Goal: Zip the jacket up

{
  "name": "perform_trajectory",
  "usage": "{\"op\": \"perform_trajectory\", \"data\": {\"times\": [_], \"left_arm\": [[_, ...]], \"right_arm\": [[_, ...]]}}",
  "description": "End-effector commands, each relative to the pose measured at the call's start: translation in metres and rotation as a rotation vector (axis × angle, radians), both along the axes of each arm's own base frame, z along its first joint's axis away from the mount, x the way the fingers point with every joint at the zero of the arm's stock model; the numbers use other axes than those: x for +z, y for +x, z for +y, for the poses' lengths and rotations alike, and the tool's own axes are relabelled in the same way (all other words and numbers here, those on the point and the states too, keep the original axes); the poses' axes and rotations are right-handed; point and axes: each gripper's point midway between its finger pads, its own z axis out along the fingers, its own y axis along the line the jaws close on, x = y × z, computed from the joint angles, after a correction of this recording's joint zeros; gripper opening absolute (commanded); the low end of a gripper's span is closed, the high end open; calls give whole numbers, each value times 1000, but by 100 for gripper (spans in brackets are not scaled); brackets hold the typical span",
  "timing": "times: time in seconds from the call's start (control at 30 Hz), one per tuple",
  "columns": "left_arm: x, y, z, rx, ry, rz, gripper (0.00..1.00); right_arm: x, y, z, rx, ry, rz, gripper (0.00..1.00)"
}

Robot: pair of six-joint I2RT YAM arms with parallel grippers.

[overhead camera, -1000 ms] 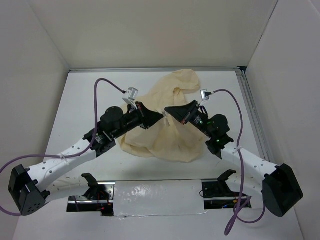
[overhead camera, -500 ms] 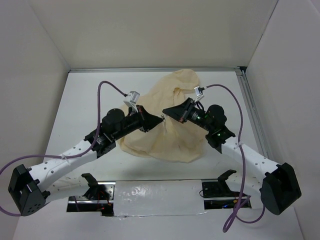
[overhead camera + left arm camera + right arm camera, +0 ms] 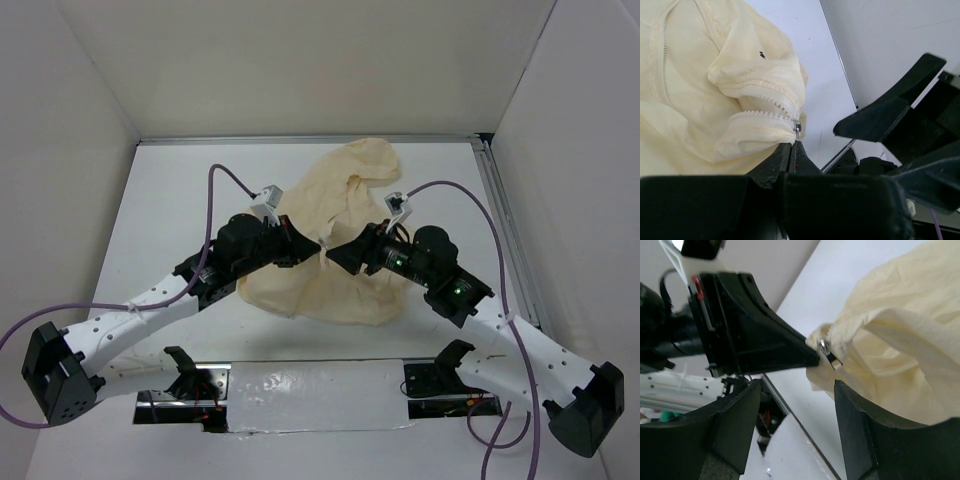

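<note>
My left gripper needs to let go of the zipper end of the jacket at the foil-taped strip's edge point(image 3: 308, 366) nearest the jacket.
The pale cream jacket point(image 3: 345, 195) lies crumpled at the table's middle, with a lifted fold between my two grippers. My left gripper point(image 3: 316, 243) is shut, pinching the jacket's edge right at the end of the zipper point(image 3: 771, 106). The small metal slider point(image 3: 797, 127) sits just above its tips point(image 3: 792, 145). My right gripper point(image 3: 338, 256) faces it from the right and stands open. In the right wrist view the zipper pull point(image 3: 829, 356) hangs free just above the gap between the right gripper's point(image 3: 797, 382) fingers, touching neither.
A metal rail point(image 3: 505, 230) runs along the table's right edge. White walls close in three sides. A foil-taped strip point(image 3: 310, 385) lies between the arm bases. The two grippers nearly touch tip to tip over the jacket.
My right gripper has gone from shut to open and let go of the zipper pull, its arm dropping lower. The left gripper stays shut and has barely moved.
</note>
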Motion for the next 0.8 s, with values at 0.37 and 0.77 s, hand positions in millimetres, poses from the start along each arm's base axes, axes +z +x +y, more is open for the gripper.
{"op": "perform_trajectory", "data": {"times": [0.37,0.77], "left_arm": [[39,-6,5,5,-84,-50,0],[32,-7,2,-8,-74,-23,0]], "right_arm": [[-76,12,-2,-212,-367,-61,63],[-57,21,31,-135,-346,-197,55]]}}
